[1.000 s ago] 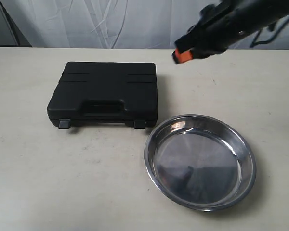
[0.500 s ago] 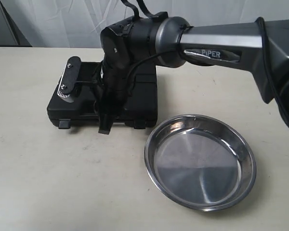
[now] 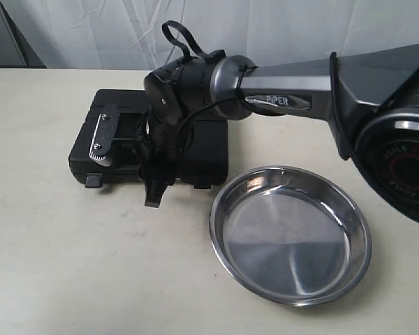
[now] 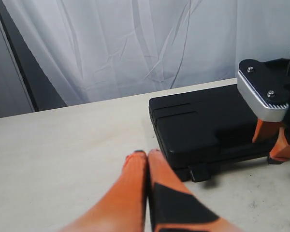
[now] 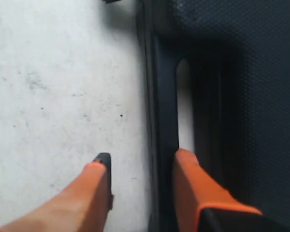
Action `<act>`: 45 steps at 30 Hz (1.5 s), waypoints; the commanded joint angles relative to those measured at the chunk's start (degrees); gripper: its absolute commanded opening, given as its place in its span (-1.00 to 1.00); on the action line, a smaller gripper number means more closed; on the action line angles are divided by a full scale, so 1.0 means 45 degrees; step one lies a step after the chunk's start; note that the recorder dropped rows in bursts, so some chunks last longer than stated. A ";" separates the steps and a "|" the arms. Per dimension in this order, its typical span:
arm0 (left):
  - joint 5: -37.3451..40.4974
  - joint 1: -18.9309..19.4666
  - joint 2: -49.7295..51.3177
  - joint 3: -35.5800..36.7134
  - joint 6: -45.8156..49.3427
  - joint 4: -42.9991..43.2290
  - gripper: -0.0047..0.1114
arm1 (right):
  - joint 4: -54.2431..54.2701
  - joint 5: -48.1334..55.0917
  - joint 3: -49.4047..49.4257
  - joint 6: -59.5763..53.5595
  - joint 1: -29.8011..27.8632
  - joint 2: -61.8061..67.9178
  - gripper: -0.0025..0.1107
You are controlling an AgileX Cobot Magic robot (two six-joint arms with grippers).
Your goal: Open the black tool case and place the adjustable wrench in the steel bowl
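Note:
Both stacked handle halves of the black tool case are between my right gripper's fingers, so I need to pinch only the lid's handle half (image 5: 165, 121) and swing the lid up.
The black tool case (image 3: 208, 143) lies closed on the table, handle side toward the front. Its lid is down, so the adjustable wrench is hidden. My right gripper (image 3: 153, 185) has reached across and points down at the case's front edge. It is open: one finger (image 5: 188, 169) is at the handle cut-out, the other (image 5: 99, 169) is over the bare table in front of the case (image 5: 261, 72). The steel bowl (image 3: 290, 237) sits empty at the front right. My left gripper (image 4: 147, 153) is shut on nothing, well above the table, far short of the case (image 4: 203, 121).
Two latches (image 3: 92, 180) (image 3: 202, 179) stick out of the case's front edge. The right arm's long grey link (image 3: 300, 77) stretches over the table from the right. A white curtain (image 3: 126, 31) hangs behind the table.
The right arm has swung in from the upper right and come down onto the case's front edge. In the last half second it has moved lower. Case and bowl have not moved.

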 commanded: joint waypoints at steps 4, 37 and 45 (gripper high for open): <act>-0.0080 -0.0047 0.0045 -0.0026 -0.0018 -0.0027 -0.91 | -0.0538 -0.0139 -0.0008 0.0425 0.0002 0.0285 -0.93; -0.0080 -0.0047 0.0045 -0.0026 -0.0018 -0.0027 -0.91 | -0.0961 -0.0889 -0.0796 0.0783 0.0110 0.0605 -0.08; -0.0080 -0.0047 0.0045 -0.0026 -0.0018 -0.0027 -0.91 | -0.1234 -0.0290 -0.0796 0.0783 0.0110 0.1380 -0.07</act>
